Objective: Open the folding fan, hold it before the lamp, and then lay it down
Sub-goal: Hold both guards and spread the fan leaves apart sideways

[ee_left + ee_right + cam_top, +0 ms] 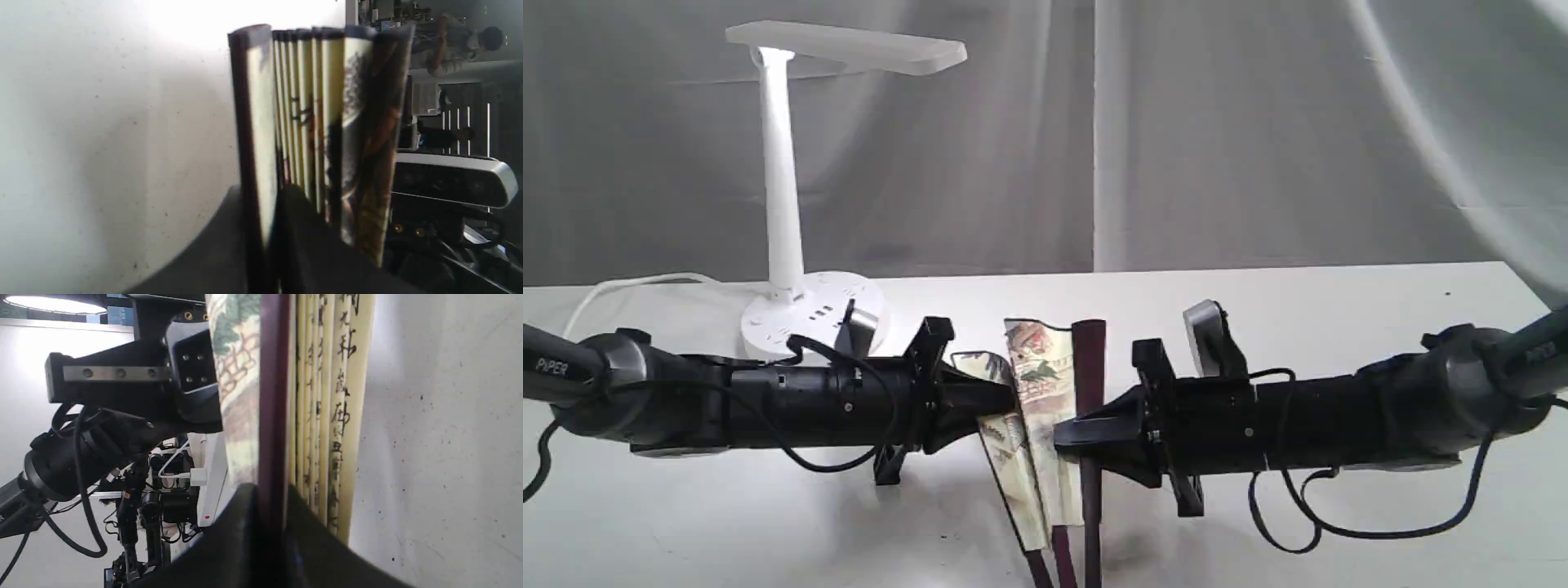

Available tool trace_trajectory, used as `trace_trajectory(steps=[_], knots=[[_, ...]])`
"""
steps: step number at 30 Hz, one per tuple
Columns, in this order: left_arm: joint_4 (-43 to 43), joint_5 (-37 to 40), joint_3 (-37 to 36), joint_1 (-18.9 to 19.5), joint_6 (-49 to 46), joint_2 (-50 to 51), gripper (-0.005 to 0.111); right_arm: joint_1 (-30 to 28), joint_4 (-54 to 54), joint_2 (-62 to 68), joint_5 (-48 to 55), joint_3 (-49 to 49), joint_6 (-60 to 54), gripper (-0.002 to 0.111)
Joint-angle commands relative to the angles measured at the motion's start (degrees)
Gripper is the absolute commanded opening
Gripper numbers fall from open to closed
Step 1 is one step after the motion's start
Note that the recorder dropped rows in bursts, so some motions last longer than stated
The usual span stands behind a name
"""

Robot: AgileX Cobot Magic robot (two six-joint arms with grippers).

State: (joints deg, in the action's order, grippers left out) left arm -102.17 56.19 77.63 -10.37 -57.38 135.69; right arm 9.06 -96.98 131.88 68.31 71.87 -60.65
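Observation:
Next, I open my right gripper, which pinches the maroon outer rib well below its tip, and take the rib nearer the top (1088, 377) before I spread the folding fan.
The folding fan (1037, 425) is held flat above the table's middle, only slightly spread, cream painted leaf between dark maroon ribs. My left gripper (1005, 398) is shut on its left outer rib, and my right gripper (1068, 433) is shut on the right outer rib (1089, 367). In the left wrist view the fan's pleats (310, 122) rise between the dark fingers. The right wrist view shows the maroon rib (273, 404) pinched between the fingers, with calligraphy on the pleats. The white lamp (784, 180) stands at the back left, behind my left arm.
The lamp's round base (813, 322) and white cord (629, 286) lie on the white table (1339, 302) at the back left. A grey curtain hangs behind. Loose black cables dangle under both arms.

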Motion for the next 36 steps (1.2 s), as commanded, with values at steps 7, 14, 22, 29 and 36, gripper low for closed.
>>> trace_trajectory(steps=[7, 14, 22, 29, 36], knots=[[2.2, 3.8, 0.0, -0.2, -1.2, 0.5, 0.000, -0.5, -3.0, -0.6, 1.7, 0.2, -0.8, 0.010], [2.9, 5.6, 0.0, -0.2, 0.3, 0.5, 0.000, -0.5, -3.0, -0.6, 1.7, 0.2, -0.4, 0.031], [5.1, 10.7, 0.0, -0.2, 1.3, 0.5, 0.000, -0.6, -3.0, -0.6, 1.7, 0.2, -0.4, 0.032], [9.0, 13.5, 0.0, -0.2, 3.4, 0.5, 0.000, -0.6, -3.0, -0.6, 1.7, 0.2, -0.6, 0.032], [9.8, 13.7, 0.0, -0.2, 3.5, 0.5, 0.000, -0.6, -3.0, -0.6, 1.7, 0.2, -0.7, 0.024]])
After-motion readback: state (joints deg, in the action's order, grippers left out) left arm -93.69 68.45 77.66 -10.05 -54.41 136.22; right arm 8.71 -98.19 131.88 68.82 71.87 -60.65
